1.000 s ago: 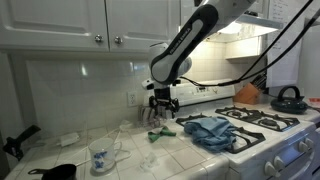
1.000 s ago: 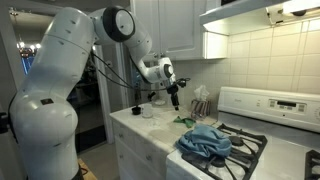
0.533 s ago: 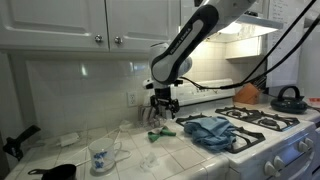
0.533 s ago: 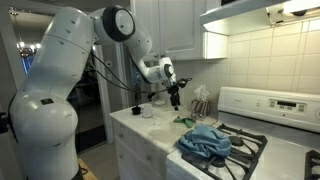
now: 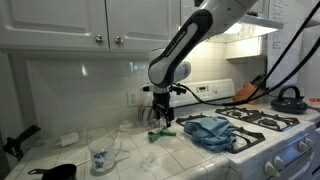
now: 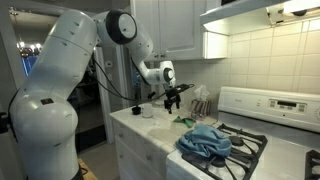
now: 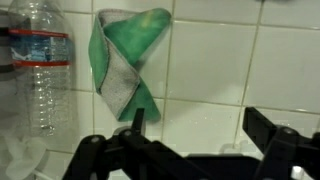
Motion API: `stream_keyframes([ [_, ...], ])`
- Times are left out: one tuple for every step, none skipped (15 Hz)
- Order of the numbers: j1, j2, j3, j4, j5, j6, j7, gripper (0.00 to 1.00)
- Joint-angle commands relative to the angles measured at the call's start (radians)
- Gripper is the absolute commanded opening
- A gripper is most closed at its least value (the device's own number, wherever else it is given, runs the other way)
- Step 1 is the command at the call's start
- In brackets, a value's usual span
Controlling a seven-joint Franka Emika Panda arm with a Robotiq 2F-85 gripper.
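Note:
Next, I need to move my gripper to the striped box by the tiled wall and close it on the loose end of the white tissue (image 5: 148,108).
My gripper (image 5: 162,117) hangs over the tiled counter, just above a crumpled green and grey cloth (image 5: 162,131); both also show in an exterior view, the gripper (image 6: 174,97) above the cloth (image 6: 184,121). In the wrist view the cloth (image 7: 128,55) lies on the white tiles ahead of my fingers (image 7: 198,122). The fingers are spread wide with only bare tile between them. A clear plastic bottle (image 7: 40,65) lies beside the cloth, close to it.
A blue towel (image 5: 208,130) lies bunched at the stove's edge and also shows in an exterior view (image 6: 205,140). Beyond the gas stove (image 5: 262,120) stands a dark kettle (image 5: 288,98). A patterned mug (image 5: 100,158) and a black pan (image 5: 55,172) stand on the counter. Wall cabinets hang above.
My wrist has turned and the gripper has shifted slightly along the counter above the green cloth. The cloth, bottle and towel have not moved.

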Motion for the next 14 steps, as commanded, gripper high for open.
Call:
stream_keyframes([
  [-0.036, -0.041, 0.017, -0.050, 0.093, 0.011, 0.100, 1.00],
  [-0.044, -0.050, 0.018, -0.057, 0.116, 0.013, 0.128, 1.00],
  [-0.053, -0.056, 0.018, -0.065, 0.137, 0.019, 0.154, 1.00],
  [-0.061, -0.061, 0.018, -0.071, 0.158, 0.023, 0.182, 1.00],
  [-0.069, -0.066, 0.017, -0.077, 0.177, 0.029, 0.210, 1.00],
  [-0.075, -0.068, 0.016, -0.083, 0.196, 0.037, 0.241, 1.00],
  [-0.081, -0.075, 0.015, -0.090, 0.213, 0.044, 0.273, 1.00],
  [-0.086, -0.081, 0.015, -0.100, 0.229, 0.057, 0.308, 1.00],
  [-0.089, -0.082, 0.014, -0.105, 0.244, 0.071, 0.345, 1.00],
  [-0.092, -0.090, 0.014, -0.114, 0.256, 0.087, 0.384, 1.00],
  [-0.093, -0.095, 0.013, -0.127, 0.266, 0.112, 0.424, 1.00],
  [-0.092, -0.100, 0.012, -0.136, 0.271, 0.134, 0.467, 1.00],
  [-0.089, -0.106, 0.009, -0.148, 0.273, 0.163, 0.515, 1.00],
  [-0.084, -0.113, 0.006, -0.164, 0.267, 0.197, 0.568, 1.00],
])
